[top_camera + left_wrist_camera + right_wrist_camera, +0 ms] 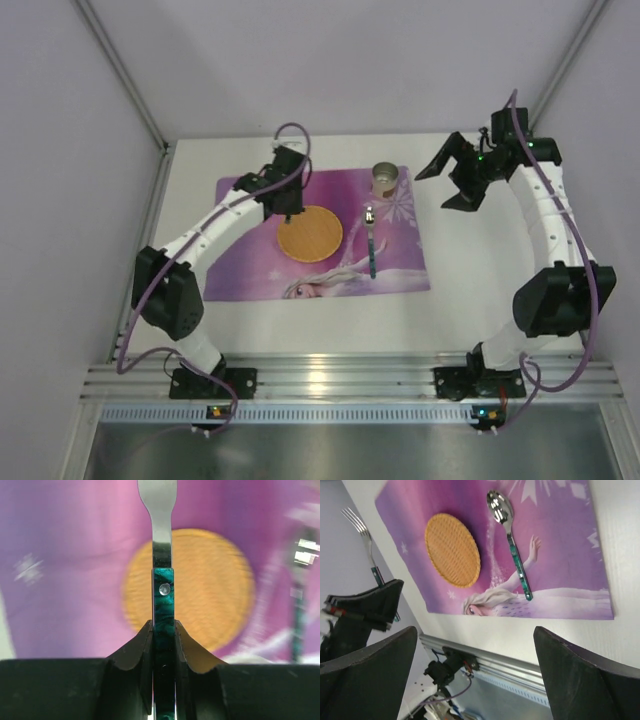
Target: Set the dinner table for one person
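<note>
The robot's left gripper should release the fork on the purple placemat (265, 241) (96, 601) next to the woven plate, on the side opposite the spoon.
My left gripper (287, 195) is shut on a fork with a green marbled handle (162, 575), held in the air over the left part of the purple placemat (240, 260). The fork's tines point away from the fingers (135, 650). A round orange woven plate (309, 233) lies on the placemat, below the fork (210, 595). A spoon with a green handle (371, 242) lies to the right of the plate. A metal cup (385, 180) stands at the placemat's far right corner. My right gripper (452, 182) is open and empty, raised over the white dinner table (475, 290).
The right wrist view shows the plate (452, 550), the spoon (511, 545), the fork (366, 537) in the left gripper (367, 605), and the silver rail (490, 662) at the table's near edge. Grey walls close in the table on three sides.
</note>
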You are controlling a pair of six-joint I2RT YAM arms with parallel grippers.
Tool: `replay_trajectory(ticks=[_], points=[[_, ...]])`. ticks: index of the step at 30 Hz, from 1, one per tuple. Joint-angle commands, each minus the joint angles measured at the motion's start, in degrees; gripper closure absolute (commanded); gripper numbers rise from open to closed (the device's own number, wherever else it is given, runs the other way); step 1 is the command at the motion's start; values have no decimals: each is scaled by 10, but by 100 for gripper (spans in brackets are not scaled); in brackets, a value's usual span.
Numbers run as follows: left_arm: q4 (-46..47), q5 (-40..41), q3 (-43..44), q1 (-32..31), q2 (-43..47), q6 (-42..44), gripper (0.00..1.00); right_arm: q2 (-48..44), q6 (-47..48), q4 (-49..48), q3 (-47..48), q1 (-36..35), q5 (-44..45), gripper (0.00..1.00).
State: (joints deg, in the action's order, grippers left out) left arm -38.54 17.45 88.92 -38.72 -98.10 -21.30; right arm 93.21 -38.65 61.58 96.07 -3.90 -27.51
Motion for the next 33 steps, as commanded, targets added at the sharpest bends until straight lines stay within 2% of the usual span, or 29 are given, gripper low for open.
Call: replay_trajectory(ticks=[1, 5, 11, 12, 19, 21, 24, 27, 33], points=[[21, -61, -80, 86, 47, -33, 100, -63, 18, 9, 10, 33, 1, 0], [54, -98, -146, 163, 60, -29, 100, -68, 18, 10, 5, 35, 0, 0], [123, -172, -247, 231, 62, -24, 100, -70, 19, 6, -17, 34, -4, 0], [122, -193, -257, 236, 61, -24, 100, -71, 20, 7, -21, 52, -3, 0], [124, -210, -270, 256, 43, 22, 100, -73, 30, 6, -42, 57, 10, 0], [120, -215, -265, 261, 32, 28, 95, -69, 33, 6, -45, 57, 12, 0], [111, -213, -259, 263, 8, 28, 79, -58, 37, 5, -40, 57, 19, 0], [110, -204, -258, 264, 4, 28, 69, -48, 36, 4, -29, 57, 23, 0], [93, -196, -244, 269, 3, 34, 61, -36, 33, -6, -22, 57, 32, 0]])
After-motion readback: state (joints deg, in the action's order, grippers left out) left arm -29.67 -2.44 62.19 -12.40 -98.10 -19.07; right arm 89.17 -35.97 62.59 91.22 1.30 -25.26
